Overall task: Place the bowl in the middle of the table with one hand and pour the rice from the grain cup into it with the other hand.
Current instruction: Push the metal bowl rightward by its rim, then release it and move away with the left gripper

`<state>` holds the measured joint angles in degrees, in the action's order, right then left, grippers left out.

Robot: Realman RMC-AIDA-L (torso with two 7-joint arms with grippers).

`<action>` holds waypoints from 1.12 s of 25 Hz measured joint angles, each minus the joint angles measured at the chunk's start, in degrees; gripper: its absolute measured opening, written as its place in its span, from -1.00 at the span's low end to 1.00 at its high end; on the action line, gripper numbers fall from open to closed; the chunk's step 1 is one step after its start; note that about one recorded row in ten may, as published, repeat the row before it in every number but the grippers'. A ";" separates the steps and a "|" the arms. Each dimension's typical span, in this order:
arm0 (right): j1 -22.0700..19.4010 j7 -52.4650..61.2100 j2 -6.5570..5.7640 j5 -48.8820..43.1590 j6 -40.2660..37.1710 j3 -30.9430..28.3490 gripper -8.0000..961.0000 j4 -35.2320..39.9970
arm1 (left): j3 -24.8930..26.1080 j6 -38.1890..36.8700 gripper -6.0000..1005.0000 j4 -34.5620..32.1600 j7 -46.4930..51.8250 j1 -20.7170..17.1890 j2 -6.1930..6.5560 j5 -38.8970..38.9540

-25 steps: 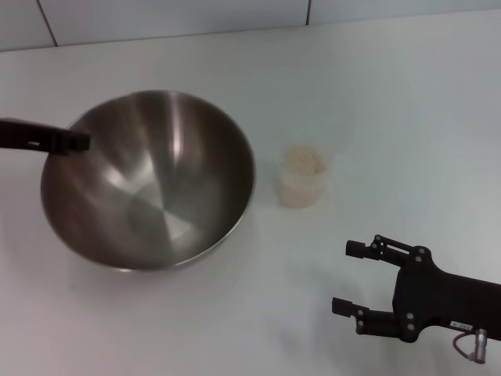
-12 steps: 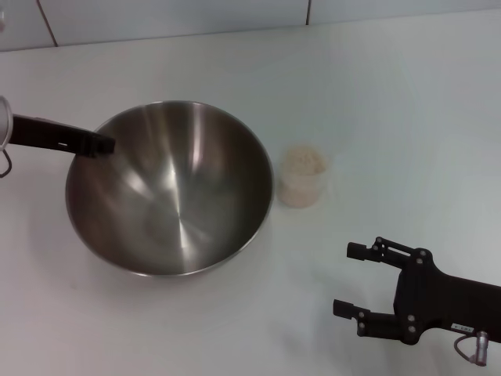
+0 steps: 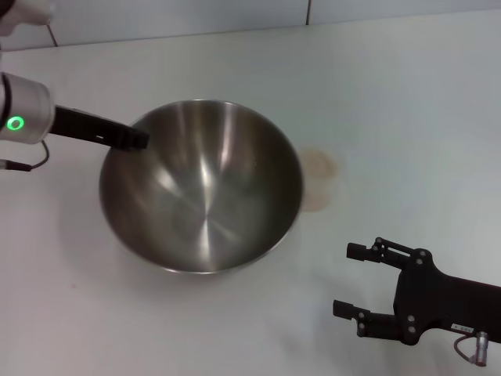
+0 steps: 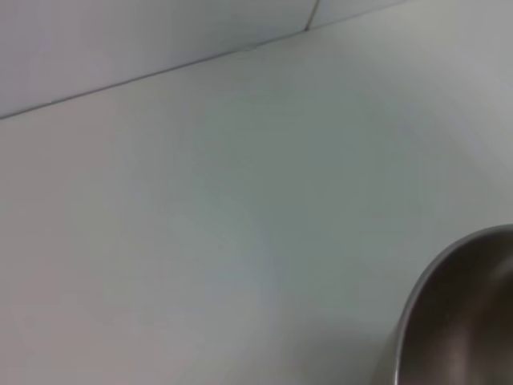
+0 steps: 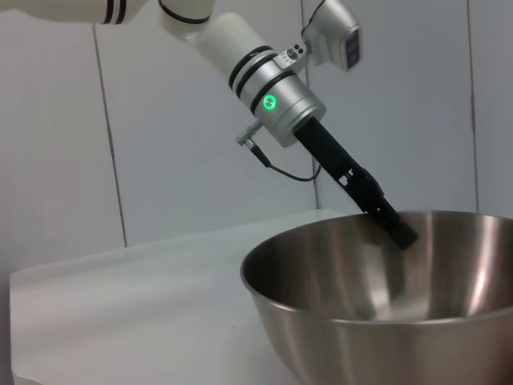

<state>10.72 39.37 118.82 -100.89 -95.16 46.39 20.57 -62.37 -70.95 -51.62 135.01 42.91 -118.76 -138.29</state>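
The grain cup has a side (image 3: 336, 174) facing away from the steel bowl. My right gripper moves to the cup next and closes on that side.
The steel bowl (image 3: 202, 188) sits near the middle of the white table (image 3: 391, 94). My left gripper (image 3: 133, 139) is shut on the bowl's far-left rim, with one black finger reaching inside. The same grip shows in the right wrist view (image 5: 393, 228), over the bowl (image 5: 401, 297). The clear grain cup (image 3: 321, 184) stands just right of the bowl, partly hidden by its rim, with rice (image 3: 319, 166) in it. My right gripper (image 3: 343, 278) is open and empty at the front right, below the cup. The left wrist view shows mostly tabletop and wall, with part of the bowl at the lower right.
A tiled wall (image 3: 196, 16) runs along the table's far edge. Bare tabletop lies in front of the bowl and to the right of the cup.
My left gripper has carried the bowl to the right, up beside the cup, whose left side its rim now covers. The right arm has not moved.
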 joint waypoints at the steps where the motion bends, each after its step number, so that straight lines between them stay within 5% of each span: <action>1: -0.01 0.00 0.00 0.00 0.00 -0.01 0.69 0.00 | 0.00 0.00 -0.93 0.00 0.00 0.00 0.00 0.00; 14: 0.06 0.21 0.00 0.00 -0.49 0.02 0.69 0.90 | -4.86 3.48 -0.93 4.20 -0.45 4.06 -0.25 4.68; 28: 0.14 0.25 0.00 0.00 -0.53 0.01 0.68 0.97 | -3.84 3.11 -0.93 3.67 -0.52 3.15 0.56 1.44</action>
<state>10.85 39.62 118.82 -100.89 -95.69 46.40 21.54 -66.21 -67.84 -47.94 134.49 46.06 -118.20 -136.85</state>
